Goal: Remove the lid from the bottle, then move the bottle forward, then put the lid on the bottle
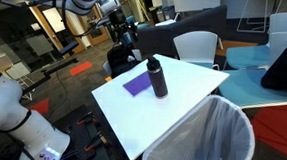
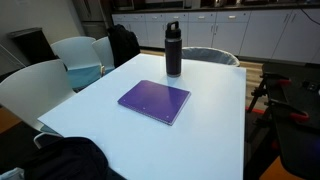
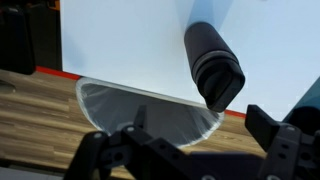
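The lid of the dark bottle should come off first, so my gripper should close on the black lid (image 1: 153, 62) (image 3: 219, 83) at the bottle's top.
The dark bottle (image 1: 160, 79) stands upright on the white table (image 1: 183, 87), next to a flat purple sheet (image 1: 137, 85). Its black lid (image 1: 153, 60) is on its top. Both show in both exterior views: the bottle (image 2: 173, 55) near the far edge, the lid (image 2: 173, 24) on its neck. In the wrist view the bottle (image 3: 208, 55) points its lid end (image 3: 224, 90) toward the camera. My gripper (image 3: 195, 150) is open and empty. In an exterior view the gripper (image 1: 126, 34) hangs higher than the bottle, to its left.
A bin lined with a white bag (image 1: 205, 134) (image 2: 205, 55) stands against the table edge, also in the wrist view (image 3: 150, 108) and behind the bottle. White chairs (image 2: 45, 85) and a black bag (image 2: 125, 45) stand around the table. The purple sheet (image 2: 155, 100) lies mid-table.
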